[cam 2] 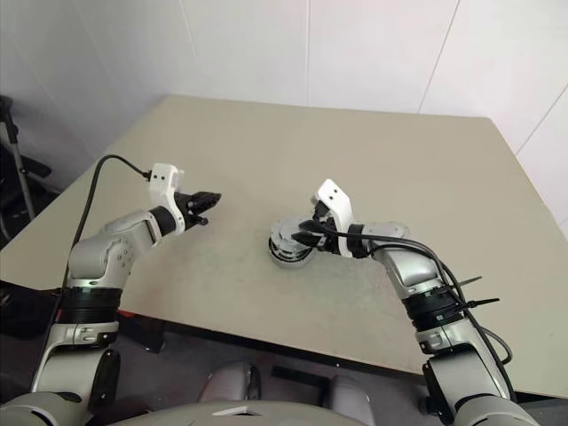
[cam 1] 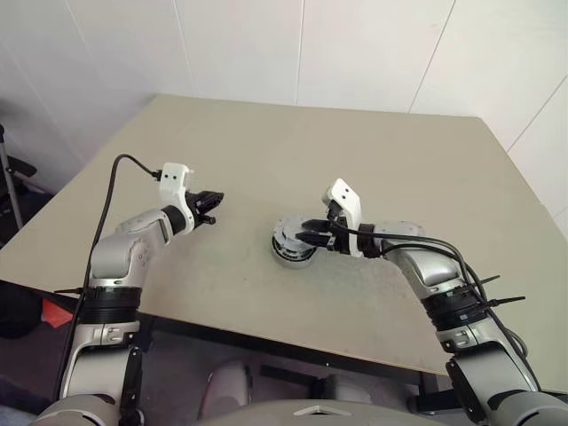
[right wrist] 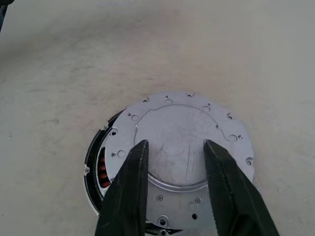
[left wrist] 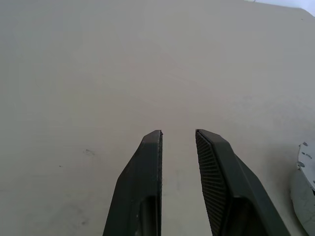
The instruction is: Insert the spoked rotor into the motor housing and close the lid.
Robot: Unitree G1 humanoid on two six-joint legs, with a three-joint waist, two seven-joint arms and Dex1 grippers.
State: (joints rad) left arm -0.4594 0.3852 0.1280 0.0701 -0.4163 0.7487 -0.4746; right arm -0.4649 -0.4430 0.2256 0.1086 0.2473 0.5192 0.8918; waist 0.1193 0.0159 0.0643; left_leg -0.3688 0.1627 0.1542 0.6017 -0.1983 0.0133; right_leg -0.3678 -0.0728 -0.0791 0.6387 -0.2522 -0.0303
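Note:
Copper windings show at the motor housing's edge past the lid, so next my right gripper opens wider, grips the lid's raised centre (right wrist: pixel 176 142) and slides it square.
The motor housing (cam 1: pixel 286 253) stands near the middle of the table. Its grey lid (right wrist: pixel 182 137) lies over it, plain face up and set slightly to one side, so a sliver of copper windings (right wrist: pixel 102 169) shows at one edge. The spoked rotor is hidden. My right gripper (right wrist: pixel 173 143) hovers just over the lid, open, with nothing between its fingers; in the head view the right gripper (cam 1: pixel 311 235) sits right at the housing's top. My left gripper (cam 1: pixel 213 206) hangs to the housing's left, well apart from it, open and holding nothing (left wrist: pixel 178 132).
The beige table (cam 1: pixel 355 151) spreads wide behind and beside the housing. Its front edge (cam 1: pixel 266 333) runs close below my arms. White walls stand behind it, and a dark stand (cam 1: pixel 9 177) stands off the table at the far left.

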